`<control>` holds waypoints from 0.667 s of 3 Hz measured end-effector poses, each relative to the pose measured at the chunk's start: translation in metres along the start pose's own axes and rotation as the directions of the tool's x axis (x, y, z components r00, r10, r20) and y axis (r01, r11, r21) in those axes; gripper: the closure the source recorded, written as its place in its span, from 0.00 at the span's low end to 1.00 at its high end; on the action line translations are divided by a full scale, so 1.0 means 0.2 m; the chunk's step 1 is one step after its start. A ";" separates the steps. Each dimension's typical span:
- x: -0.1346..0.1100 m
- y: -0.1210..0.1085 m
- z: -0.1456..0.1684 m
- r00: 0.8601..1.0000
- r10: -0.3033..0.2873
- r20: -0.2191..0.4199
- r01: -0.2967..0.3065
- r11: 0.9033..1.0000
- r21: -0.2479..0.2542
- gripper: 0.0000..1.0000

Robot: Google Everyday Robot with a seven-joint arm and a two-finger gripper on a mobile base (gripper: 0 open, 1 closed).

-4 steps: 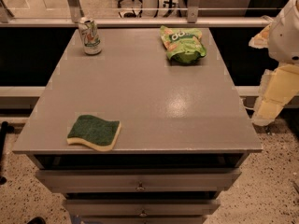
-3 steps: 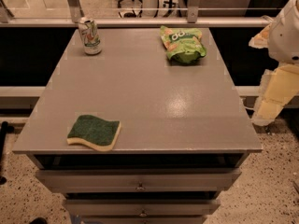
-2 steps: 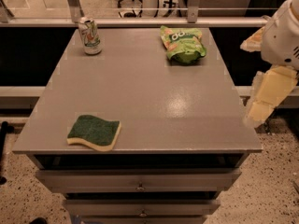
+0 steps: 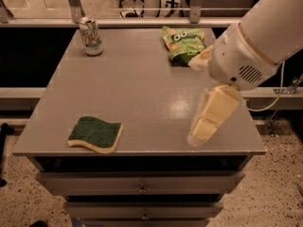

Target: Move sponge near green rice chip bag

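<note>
The sponge is the next thing my gripper should go to, and it should close on the sponge's end (image 4: 112, 137) that faces the middle of the grey table.
The sponge (image 4: 96, 134), dark green on top with a pale yellow base, lies flat near the front left corner of the grey table (image 4: 142, 86). The green rice chip bag (image 4: 182, 44) lies at the back right of the table. My gripper (image 4: 204, 126), with pale yellow fingers, hangs over the front right part of the table, well to the right of the sponge and nearer the front than the bag. It holds nothing.
A white-and-green drink can (image 4: 91, 36) stands at the back left corner. The white arm (image 4: 262, 37) reaches in from the upper right. Drawers (image 4: 142, 188) sit under the tabletop. A railing and chair bases are behind the table.
The arm has swung left from beyond the table's right edge, so the gripper now hangs over the front right part of the tabletop. The sponge, bag and can have not moved.
</note>
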State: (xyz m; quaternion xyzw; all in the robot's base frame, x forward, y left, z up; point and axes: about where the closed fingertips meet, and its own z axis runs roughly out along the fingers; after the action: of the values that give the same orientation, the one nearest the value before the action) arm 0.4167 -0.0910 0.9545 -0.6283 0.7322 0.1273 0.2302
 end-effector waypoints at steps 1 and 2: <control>-0.23 0.16 0.19 0.991 -0.027 0.131 0.034 0.998 -0.052 0.00; -0.23 0.16 0.18 0.991 -0.028 0.128 0.035 0.998 -0.051 0.00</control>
State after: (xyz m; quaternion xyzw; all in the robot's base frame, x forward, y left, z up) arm 0.3974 -0.0289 0.9425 -0.6363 0.7023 0.1829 0.2616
